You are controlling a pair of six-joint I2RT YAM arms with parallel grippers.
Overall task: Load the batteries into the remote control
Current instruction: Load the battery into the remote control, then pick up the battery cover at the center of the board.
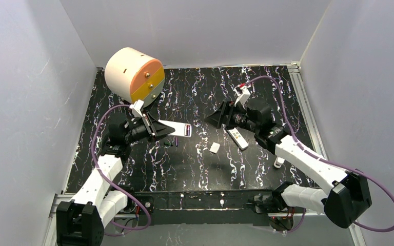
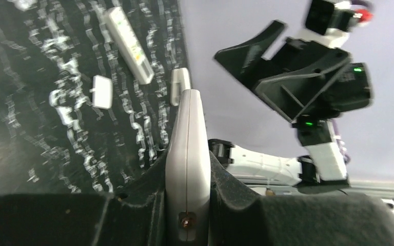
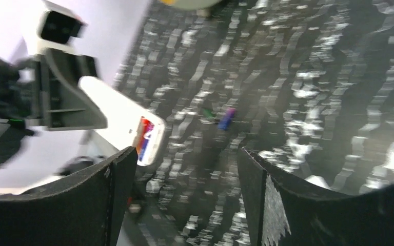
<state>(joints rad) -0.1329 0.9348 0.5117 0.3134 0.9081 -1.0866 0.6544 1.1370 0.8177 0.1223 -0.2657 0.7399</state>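
Observation:
Next, I close my right gripper on the opposite sides point(image 1: 215, 148) point(image 3: 318, 181) of the small white cover that lies next to the white remote on the table.
My left gripper point(image 1: 151, 127) is shut on a white remote control point(image 1: 177, 128), held above the table with its free end toward the middle. The left wrist view shows that remote point(image 2: 187, 148) edge-on between the jaws of this gripper point(image 2: 187, 189). Red and purple colours show in its open end point(image 3: 144, 136). Two loose batteries, a purple one point(image 1: 176, 142) and a dark green one point(image 1: 168, 143), lie on the table below it; the right wrist view also shows the purple battery point(image 3: 227, 118). My right gripper point(image 1: 219, 118) hangs open and empty, facing the remote, fingertips point(image 3: 184, 159) apart.
A second white remote point(image 1: 237, 138) lies under my right arm, with a small white cover piece point(image 1: 214, 147) to its left. Another small white piece point(image 1: 278, 163) lies at the right. A large cream drum with an orange-yellow face point(image 1: 133, 74) stands at the back left.

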